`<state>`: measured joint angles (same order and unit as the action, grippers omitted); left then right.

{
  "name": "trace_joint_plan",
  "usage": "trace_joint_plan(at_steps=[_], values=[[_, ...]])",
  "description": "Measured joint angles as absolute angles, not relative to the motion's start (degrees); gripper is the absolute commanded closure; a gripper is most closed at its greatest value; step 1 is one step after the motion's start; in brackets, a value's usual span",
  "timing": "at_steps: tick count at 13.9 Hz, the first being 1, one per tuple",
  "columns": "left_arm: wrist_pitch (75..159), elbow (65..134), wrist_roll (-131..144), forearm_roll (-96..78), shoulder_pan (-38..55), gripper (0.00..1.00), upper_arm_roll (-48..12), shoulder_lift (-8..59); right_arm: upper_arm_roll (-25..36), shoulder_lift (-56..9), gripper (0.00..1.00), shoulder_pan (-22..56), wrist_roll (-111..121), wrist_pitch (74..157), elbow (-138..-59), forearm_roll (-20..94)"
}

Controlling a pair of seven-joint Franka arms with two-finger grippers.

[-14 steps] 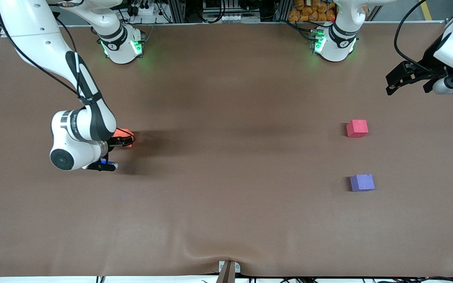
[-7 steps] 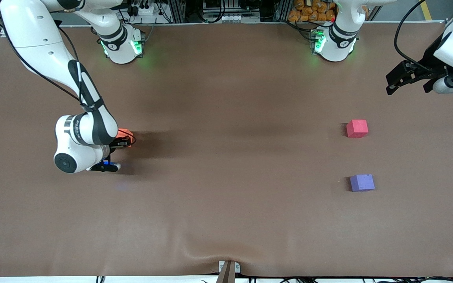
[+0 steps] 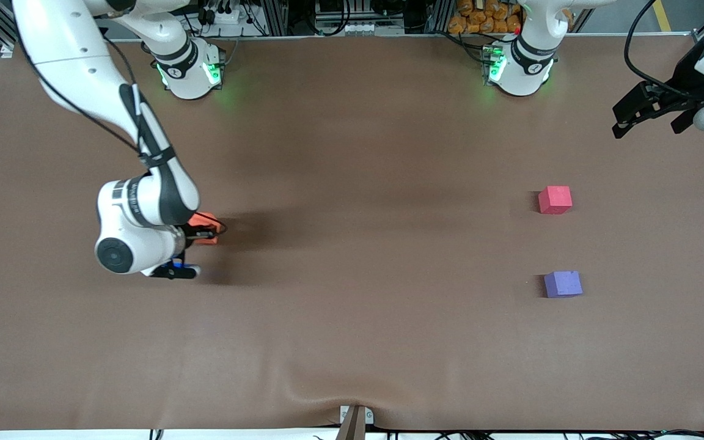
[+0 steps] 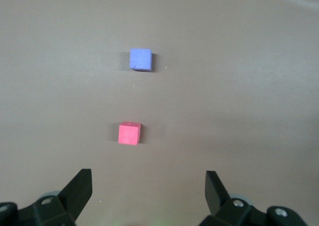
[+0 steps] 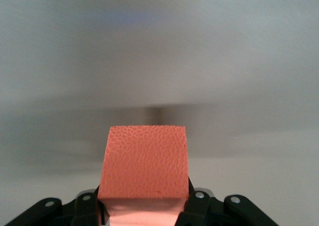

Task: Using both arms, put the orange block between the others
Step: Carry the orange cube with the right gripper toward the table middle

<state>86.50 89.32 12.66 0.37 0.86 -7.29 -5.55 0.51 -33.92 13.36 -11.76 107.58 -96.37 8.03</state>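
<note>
I need to release the orange block from my right gripper on the bare middle of the table (image 3: 357,238), level with the gap of the cubes.
The orange block (image 3: 207,220) (image 5: 144,161) sits squeezed between the fingers of my right gripper (image 3: 204,231) (image 5: 144,206), which is shut on it over the right arm's end of the table. The pinkish-red cube (image 3: 555,199) (image 4: 129,133) and the purple cube (image 3: 563,284) (image 4: 140,59) rest on the table toward the left arm's end, the purple one nearer the front camera, with a gap between them. My left gripper (image 3: 648,113) (image 4: 148,186) hangs open and empty in the air over the table's edge at the left arm's end, looking down at both cubes.
The brown table cover (image 3: 352,318) has a wrinkle near its front edge (image 3: 321,391). Both arm bases (image 3: 190,70) (image 3: 520,67) stand along the table's edge farthest from the front camera.
My right gripper closed on the orange block and has shifted with it a little toward the table's middle. The left gripper drifted slightly outward and up.
</note>
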Motion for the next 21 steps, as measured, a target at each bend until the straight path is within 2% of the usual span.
trace_joint_plan(at_steps=[4, 6, 11, 12, 13, 14, 18, 21], values=[[86.24, 89.37, 12.66, 0.37, 0.84, 0.0, -7.3, -5.54, 0.33, -38.44, 1.0, 25.58, -22.08, 108.9, -85.12, 14.22], [86.24, 89.52, 12.66, 0.37, 0.84, 0.0, -7.3, -5.53, 0.38, -42.53, 1.0, 29.03, -24.95, 112.58, -80.44, 16.13], [86.24, 89.96, 12.66, 0.37, 0.84, 0.0, -7.35, -5.38, 0.37, -46.32, 1.0, 33.89, -31.75, 115.35, -77.28, 18.95], [86.24, 89.99, 12.66, 0.37, 0.86, 0.0, -7.43, -5.3, 0.36, -46.32, 0.87, 35.04, -33.59, 115.36, -77.09, 18.95], [86.24, 90.02, 12.66, 0.37, 0.89, 0.0, -7.55, -5.15, 0.37, -46.34, 0.54, 36.12, -34.67, 115.37, -77.06, 18.96], [86.25, 90.02, 12.66, 0.37, 0.95, 0.0, -7.71, -4.94, 0.38, -46.47, 0.01, 37.16, -35.17, 115.63, -77.06, 18.96], [86.27, 90.06, 12.66, 0.37, 1.28, 0.0, -7.95, -4.23, 0.39, -47.61, 0.0, 39.62, -34.69, 123.46, -77.09, 18.96], [86.44, 90.07, 12.66, 0.37, 1.73, 0.0, -8.07, -3.74, 0.42, -47.8, 0.0, 40.45, -34.37, 124.63, -77.08, 18.96]])
